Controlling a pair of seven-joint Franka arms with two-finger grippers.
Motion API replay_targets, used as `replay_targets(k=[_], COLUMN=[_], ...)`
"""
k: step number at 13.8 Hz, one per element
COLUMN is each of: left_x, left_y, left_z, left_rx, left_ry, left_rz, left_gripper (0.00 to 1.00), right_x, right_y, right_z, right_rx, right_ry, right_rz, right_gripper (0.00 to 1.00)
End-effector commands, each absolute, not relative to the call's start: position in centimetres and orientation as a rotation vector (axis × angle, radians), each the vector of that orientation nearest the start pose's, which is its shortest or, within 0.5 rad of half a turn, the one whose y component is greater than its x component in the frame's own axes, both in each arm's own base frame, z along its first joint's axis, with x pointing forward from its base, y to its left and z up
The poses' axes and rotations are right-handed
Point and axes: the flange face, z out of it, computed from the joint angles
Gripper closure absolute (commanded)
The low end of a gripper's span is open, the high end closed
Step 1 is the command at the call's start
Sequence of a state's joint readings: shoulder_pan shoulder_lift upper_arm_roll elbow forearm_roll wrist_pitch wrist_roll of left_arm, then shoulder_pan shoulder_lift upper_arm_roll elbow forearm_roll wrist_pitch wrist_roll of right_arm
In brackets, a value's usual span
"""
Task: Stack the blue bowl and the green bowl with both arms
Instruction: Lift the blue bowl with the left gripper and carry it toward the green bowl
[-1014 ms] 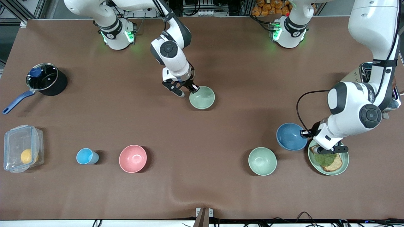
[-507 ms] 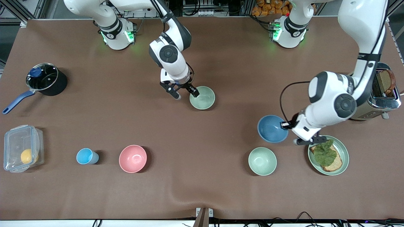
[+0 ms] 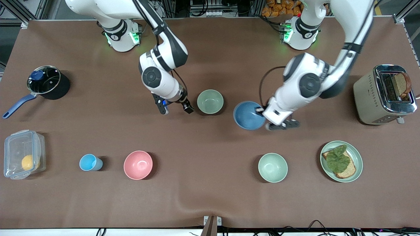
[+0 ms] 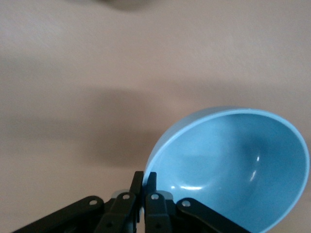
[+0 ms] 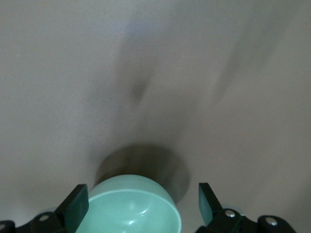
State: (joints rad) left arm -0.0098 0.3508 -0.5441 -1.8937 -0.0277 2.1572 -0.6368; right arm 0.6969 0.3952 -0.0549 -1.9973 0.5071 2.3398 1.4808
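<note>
Next, my left gripper releases the blue bowl inside the sage-green bowl [image 3: 210,101] near the table's middle.
The sage-green bowl [image 3: 210,101] sits upright on the brown table near its middle. My right gripper [image 3: 175,109] is open and empty, just beside this bowl toward the right arm's end and apart from it. In the right wrist view the green bowl [image 5: 131,208] shows between the spread fingers of the right gripper [image 5: 142,200]. My left gripper [image 3: 264,115] is shut on the rim of the blue bowl [image 3: 248,115]. It holds the bowl tilted above the table, beside the green bowl toward the left arm's end. The left wrist view shows the left gripper [image 4: 145,180] pinching the blue bowl [image 4: 233,165].
A paler mint bowl [image 3: 272,167] and a green plate [image 3: 358,154] with toast and a leaf lie nearer the camera. A toaster [image 3: 367,93] stands at the left arm's end. A pink bowl [image 3: 138,165], light-blue cup [image 3: 89,162], pot [image 3: 46,82] and plastic box [image 3: 22,154] lie toward the right arm's end.
My left gripper has carried the blue bowl from beside the plate toward the green bowl. My right gripper has drawn back from the green bowl's rim toward the right arm's end.
</note>
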Motion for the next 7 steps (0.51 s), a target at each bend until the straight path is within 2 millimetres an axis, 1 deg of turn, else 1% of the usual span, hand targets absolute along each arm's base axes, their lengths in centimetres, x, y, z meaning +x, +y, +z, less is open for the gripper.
replay_targets(k=[1, 3, 5, 7], left_x=[50.9, 49.2, 47.6, 46.0], left_y=[-34.2, -36.6, -38.8, -41.4], left_z=[33.0, 32.0, 31.4, 29.9], left_rx=[-3.261, -3.249, -3.239, -3.229], left_ry=[-0.199, -0.164, -0.144, -0.112], left_rz=[0.303, 0.34, 0.366, 0.404], left_gripper=[1.0, 1.0, 1.0, 1.0], right_x=[48.5, 48.8, 48.8, 49.0], right_y=[36.7, 36.2, 35.9, 35.1], right_z=[23.5, 21.3, 20.0, 19.0], right_rx=[-2.294, -2.189, -2.144, -2.131], right_ry=[1.783, 1.809, 1.805, 1.83], right_rz=[0.586, 0.642, 0.665, 0.674], right_gripper=[0.0, 0.0, 0.0, 0.0])
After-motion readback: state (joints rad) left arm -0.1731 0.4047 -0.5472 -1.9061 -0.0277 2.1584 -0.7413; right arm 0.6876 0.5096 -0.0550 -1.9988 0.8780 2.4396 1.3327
